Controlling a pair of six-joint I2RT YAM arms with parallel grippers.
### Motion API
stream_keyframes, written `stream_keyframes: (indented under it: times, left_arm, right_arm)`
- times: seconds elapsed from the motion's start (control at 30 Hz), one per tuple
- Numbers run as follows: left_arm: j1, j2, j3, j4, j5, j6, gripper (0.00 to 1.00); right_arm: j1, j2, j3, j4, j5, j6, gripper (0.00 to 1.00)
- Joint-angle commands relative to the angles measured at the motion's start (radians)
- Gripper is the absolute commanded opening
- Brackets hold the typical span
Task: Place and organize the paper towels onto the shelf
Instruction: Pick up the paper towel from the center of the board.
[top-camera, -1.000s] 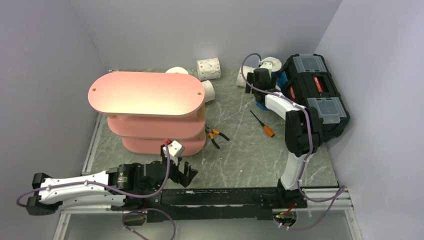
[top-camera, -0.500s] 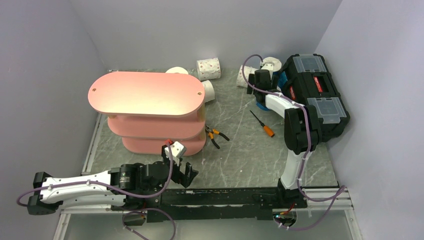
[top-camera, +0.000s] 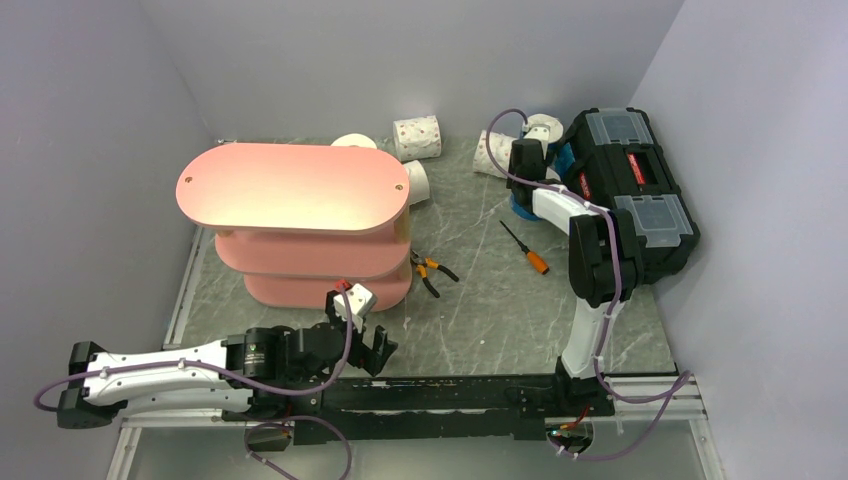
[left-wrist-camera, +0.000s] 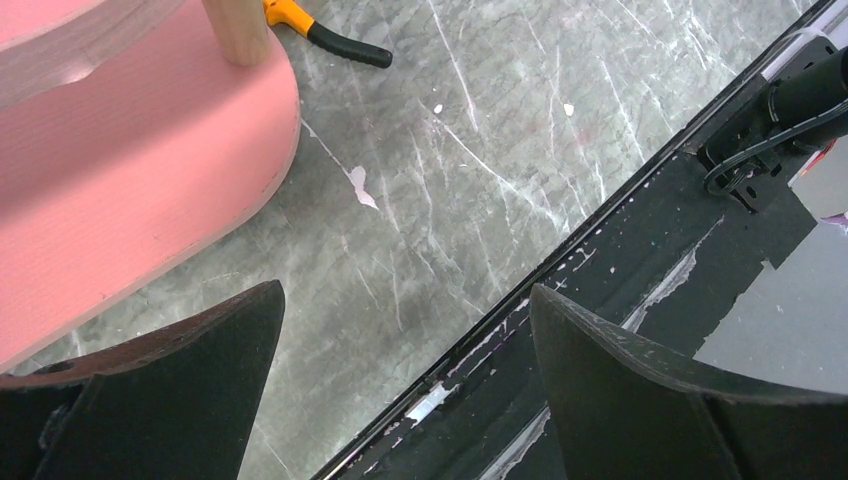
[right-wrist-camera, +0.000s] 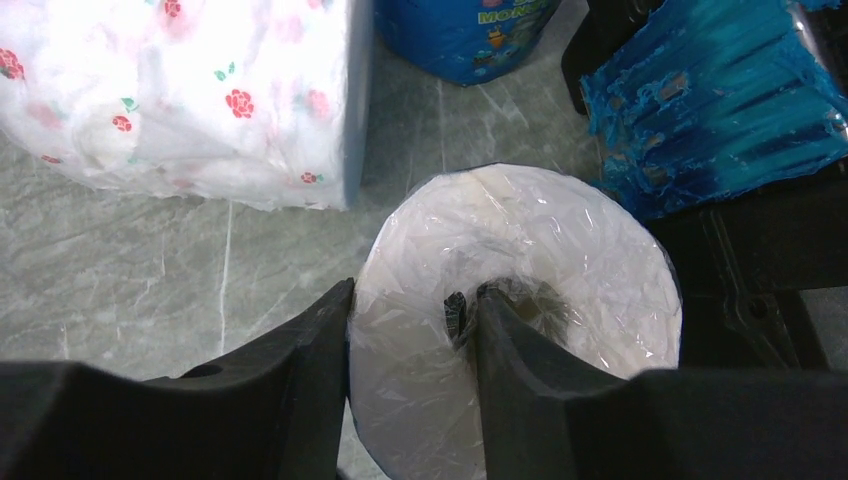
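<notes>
The robot's right gripper needs to set the blue-wrapped paper towel roll down between the orange pliers and the black base rail (top-camera: 464, 329).
My right gripper (right-wrist-camera: 415, 300) is shut on the wall of a blue-wrapped paper towel roll (right-wrist-camera: 560, 260). One finger is in the core and the other is outside. In the top view this roll (top-camera: 541, 128) sits at the back beside the toolbox, with the right gripper (top-camera: 528, 152) on it. A speckled roll (right-wrist-camera: 180, 90) lies to its left. One blue-wrapped roll (right-wrist-camera: 460, 35) (right-wrist-camera: 720, 100) stands close by. The pink shelf (top-camera: 290, 188) stands at the left, and I see no rolls on it. My left gripper (top-camera: 372, 350) is open and empty near the shelf's bottom board (left-wrist-camera: 120, 180).
A black toolbox (top-camera: 635, 190) stands at the right. A screwdriver (top-camera: 526, 248) and orange pliers (top-camera: 432, 270) lie on the table. More rolls sit behind the shelf: a speckled one (top-camera: 417, 138) and white ones (top-camera: 354, 142) (top-camera: 416, 182). The black base rail (left-wrist-camera: 620, 300) runs along the near edge.
The left arm has stayed almost in place along the near edge. The right gripper has moved down slightly and closed on a blue-wrapped roll.
</notes>
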Motion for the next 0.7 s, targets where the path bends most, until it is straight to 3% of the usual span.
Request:
stream_keyframes:
  times: [0.0,0.23,0.67]
  left_arm:
    - [-0.008,-0.006,-0.007,0.049,-0.012,0.002,1.00]
    - [-0.008,-0.019,-0.018,0.050,-0.013,-0.008,0.99]
    - [-0.008,-0.059,-0.034,0.065,-0.023,-0.013,0.99]
  right_arm:
    - [0.004,0.008,0.008,-0.023,-0.021,0.010,0.39]
    - [0.004,-0.027,0.009,-0.029,-0.021,0.008,0.31]
    - [0.050,-0.243,-0.014,-0.073,0.013,0.038,0.29]
